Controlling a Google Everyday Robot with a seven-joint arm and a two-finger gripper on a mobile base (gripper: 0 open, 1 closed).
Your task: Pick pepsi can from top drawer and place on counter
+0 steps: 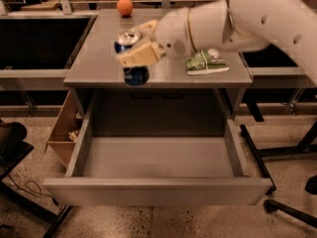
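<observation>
The robot's gripper should set the pepsi can down upright on the grey counter's front corner (103, 73) above the brown wooden box.
My gripper (134, 53) is shut on the pepsi can (132, 73), a dark blue can with a silver top. It holds the can upright in the air above the front edge of the grey counter (94, 68), left of the middle. My white arm (257, 19) reaches in from the upper right. The top drawer (158, 155) stands pulled open below, and its grey floor shows nothing on it.
An orange fruit (125, 6) sits at the counter's back left. A green bag (205, 63) lies on the counter's right side; my arm hides what is behind it. A brown wooden box (64, 130) stands left of the drawer. Black chair legs (282, 152) are at the right.
</observation>
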